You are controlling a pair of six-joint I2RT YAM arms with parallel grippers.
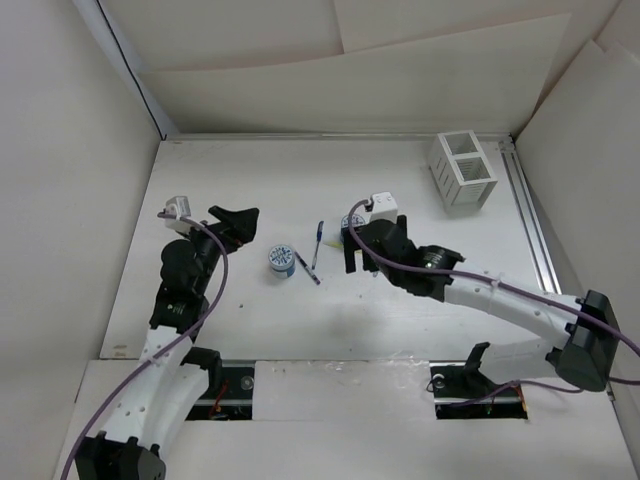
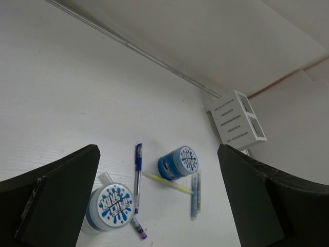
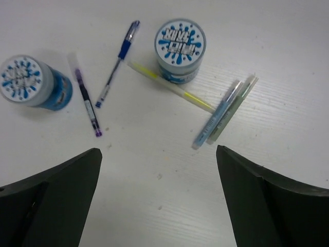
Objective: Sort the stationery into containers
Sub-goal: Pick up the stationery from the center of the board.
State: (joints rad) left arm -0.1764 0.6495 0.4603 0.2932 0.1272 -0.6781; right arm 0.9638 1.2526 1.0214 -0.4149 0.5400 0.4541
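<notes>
Next, I bring my right gripper to the blue-and-white jar against the pale-yellow stick and close it on the jar's sides [image 1: 347, 236] [image 3: 180, 70].
One blue-and-white jar [image 1: 282, 260] stands mid-table, and shows in the left wrist view [image 2: 109, 206] and the right wrist view [image 3: 28, 82]. The second jar [image 2: 178, 162] [image 3: 180, 49] is partly hidden under my right arm in the top view. The dark blue pen [image 1: 316, 243] [image 2: 137, 177] [image 3: 117, 64] lies between them. The pale-yellow stick [image 2: 167, 182] [image 3: 172, 87] rests against the second jar. The light-blue stick [image 2: 194, 195] [image 3: 216, 121] lies beside it. The white slatted organizer [image 1: 462, 170] [image 2: 236, 123] stands far right. My left gripper [image 1: 240, 225] [image 2: 158, 149] and right gripper [image 1: 352, 245] [image 3: 158, 149] are open and empty above the table.
A thin pen with a purple tip [image 3: 87, 103] [image 2: 139, 229] lies next to the first jar. A greenish stick [image 3: 231, 110] lies against the light-blue one. A metal rail [image 1: 530, 220] runs along the table's right edge. Cardboard walls enclose the table.
</notes>
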